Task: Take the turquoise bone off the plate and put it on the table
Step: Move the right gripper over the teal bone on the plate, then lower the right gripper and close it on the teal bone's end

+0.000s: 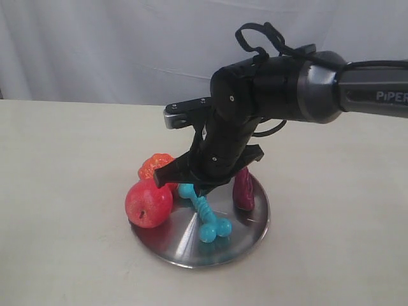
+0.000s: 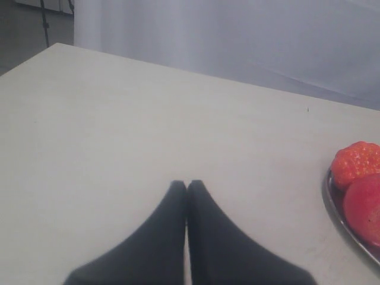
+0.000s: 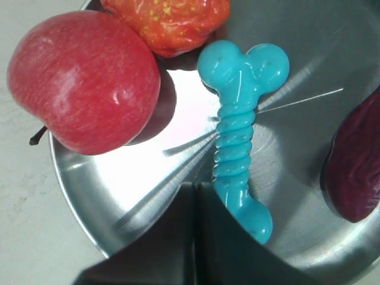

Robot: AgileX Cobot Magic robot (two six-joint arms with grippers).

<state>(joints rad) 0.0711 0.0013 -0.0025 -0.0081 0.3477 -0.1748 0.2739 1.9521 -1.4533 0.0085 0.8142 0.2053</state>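
The robot's right gripper needs to next move to the turquoise bone's ribbed middle (image 1: 203, 207) (image 3: 233, 146), between the bone's knob ends, and close there.
The turquoise bone (image 1: 205, 213) (image 3: 240, 127) lies flat on the steel plate (image 1: 185, 245) (image 3: 119, 196), its ribbed shaft running across the plate's middle. My right gripper (image 1: 203, 189) (image 3: 196, 185) hovers over the plate with its jaws pressed together and nothing between them; its tips are just beside the bone's shaft, and one finger covers part of the bone's nearer knob end. My left gripper (image 2: 187, 184) is shut and empty over the bare table (image 2: 119, 119), off to the side of the plate (image 2: 341, 219). It does not show in the exterior view.
A red apple (image 1: 148, 203) (image 3: 83, 83) sits at the plate's left edge, an orange-red bumpy fruit (image 1: 157, 165) (image 3: 166, 21) behind it, and a dark purple wrinkled fruit (image 1: 243, 190) (image 3: 353, 172) on the plate's right. A white curtain (image 1: 127, 51) hangs behind the table.
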